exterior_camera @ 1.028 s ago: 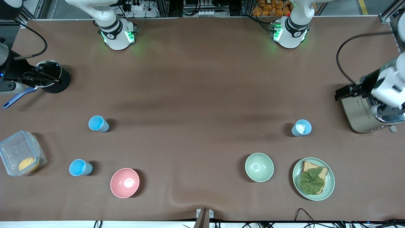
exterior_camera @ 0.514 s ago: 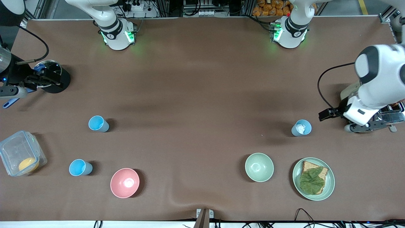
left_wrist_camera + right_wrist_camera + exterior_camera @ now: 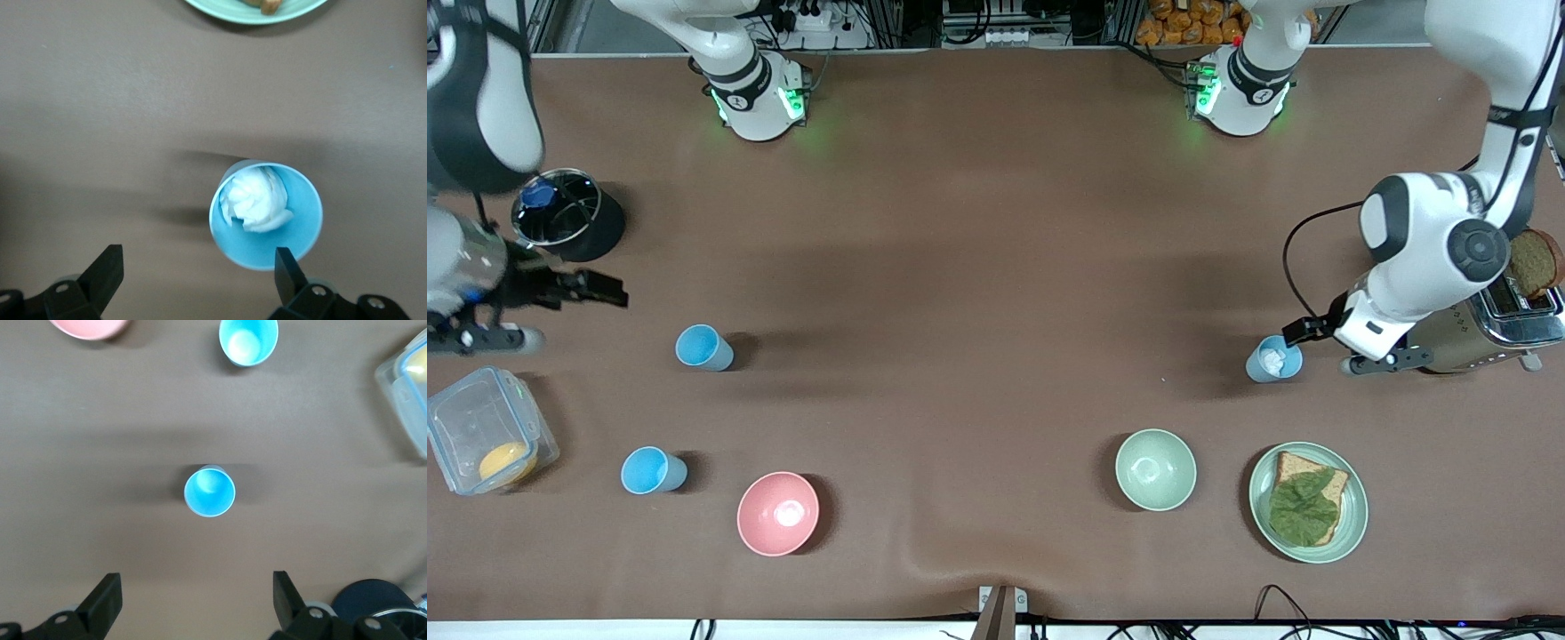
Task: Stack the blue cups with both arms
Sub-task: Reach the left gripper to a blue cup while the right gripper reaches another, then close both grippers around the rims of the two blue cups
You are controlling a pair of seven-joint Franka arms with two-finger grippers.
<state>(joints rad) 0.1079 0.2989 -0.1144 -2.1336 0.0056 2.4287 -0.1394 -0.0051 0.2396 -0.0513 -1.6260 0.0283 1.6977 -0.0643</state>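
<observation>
The sky-blue cup farther from the pink bowl will be taken by my right gripper, which will close on the rim (image 3: 679, 342) (image 3: 230, 505) of that cup, on the side toward the black cooking pot.
A grey-blue cup (image 3: 1273, 359) with a white crumpled wad inside stands toward the left arm's end. My left gripper (image 3: 1303, 331) is open just beside its rim. In the left wrist view the cup (image 3: 267, 243) lies by one fingertip (image 3: 287, 263) of that gripper (image 3: 197, 273). Two bright sky-blue cups (image 3: 703, 347) (image 3: 653, 470) stand toward the right arm's end. My right gripper (image 3: 609, 295) is open over the table beside the first one. The right wrist view shows that cup (image 3: 209, 492) ahead of the open gripper (image 3: 193, 607), and the other cup (image 3: 248, 340).
A black cooking pot (image 3: 569, 218) and a clear lidded box (image 3: 485, 431) are at the right arm's end. A toaster (image 3: 1485, 329) is at the left arm's end. A pink bowl (image 3: 777, 513), a pale green bowl (image 3: 1155, 468) and a plate (image 3: 1263, 498) with bread lie nearer the camera.
My left gripper swung from the toaster to beside the grey-blue cup. My right gripper left the cooking pot, without holding its blue handle, and moved toward the sky-blue cup.
</observation>
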